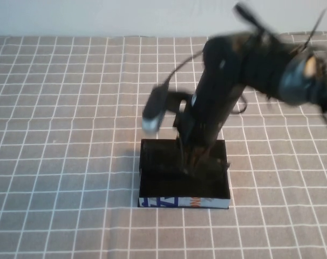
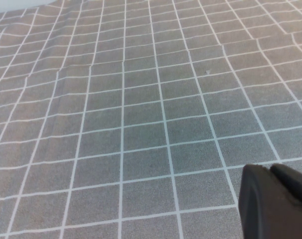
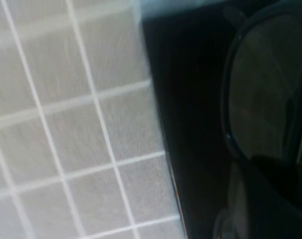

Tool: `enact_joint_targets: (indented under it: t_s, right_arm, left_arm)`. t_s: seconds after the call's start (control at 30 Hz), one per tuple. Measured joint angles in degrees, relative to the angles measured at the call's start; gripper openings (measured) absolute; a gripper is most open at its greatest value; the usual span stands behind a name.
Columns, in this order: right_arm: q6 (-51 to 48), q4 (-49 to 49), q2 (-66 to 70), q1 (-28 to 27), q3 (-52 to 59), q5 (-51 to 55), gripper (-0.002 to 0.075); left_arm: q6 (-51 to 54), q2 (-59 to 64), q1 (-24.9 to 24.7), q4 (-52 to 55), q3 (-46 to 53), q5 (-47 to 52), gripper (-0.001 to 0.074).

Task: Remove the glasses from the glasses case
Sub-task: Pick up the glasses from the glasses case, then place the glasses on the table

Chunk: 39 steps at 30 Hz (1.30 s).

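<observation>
The robot's right gripper will set the glasses down on the cloth (image 1: 271, 189) beside the glasses case, on that gripper's own side.
The glasses case (image 1: 185, 202) is an open black box with a white front edge, lying on the checked cloth at the middle. My right gripper (image 1: 194, 157) holds the glasses and lifts them up out of it. In the right wrist view one dark lens of the glasses (image 3: 263, 89), held by the gripper, hangs above the case's black interior (image 3: 191, 99). In the high view the glasses are lost in the dark box under the arm. My left gripper (image 2: 273, 172) is shut and empty above bare cloth, out of the high view.
A grey cloth with a white grid (image 1: 72, 135) covers the whole table. The right arm (image 1: 271, 70) comes in from the upper right, with a cable looping beside it. A pale wall runs along the far edge.
</observation>
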Motion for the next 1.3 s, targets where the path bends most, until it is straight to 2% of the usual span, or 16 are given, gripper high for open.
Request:
enact_joint_targets:
  t_s: [0.3, 0.5, 0.63, 0.8, 0.9, 1.17, 1.3]
  right_arm:
    - [28.35, 1.9, -11.23, -5.61, 0.02, 1.79, 0.0043]
    - [39.53, 2.05, -18.33, -11.39, 8.78, 1.88, 0.0043]
    - [44.0, 1.04, -23.85, -14.76, 17.52, -0.3, 0.0043]
    - [47.24, 1.06, -28.08, -18.52, 32.96, -13.22, 0.0043]
    - [47.47, 1.42, -27.9, -18.78, 39.32, -19.92, 0.0042]
    - [47.6, 1.58, -19.68, -18.78, 42.75, -27.9, 0.0046]
    - [47.6, 1.67, -16.25, -18.78, 42.75, -30.47, 0.0088]
  left_arm:
    - [0.0, 0.0, 0.0, 0.0, 0.0, 0.0, -0.0004]
    - [0.0, 0.0, 0.0, 0.0, 0.0, 0.0, -0.0004]
    - [0.0, 0.0, 0.0, 0.0, 0.0, 0.0, -0.0005]
    - [0.0, 0.0, 0.0, 0.0, 0.0, 0.0, -0.0004]
    - [0.0, 0.0, 0.0, 0.0, 0.0, 0.0, -0.0005]
    - [0.0, 0.0, 0.0, 0.0, 0.0, 0.0, -0.0005]
    - [0.0, 0.0, 0.0, 0.0, 0.0, 0.0, -0.0004]
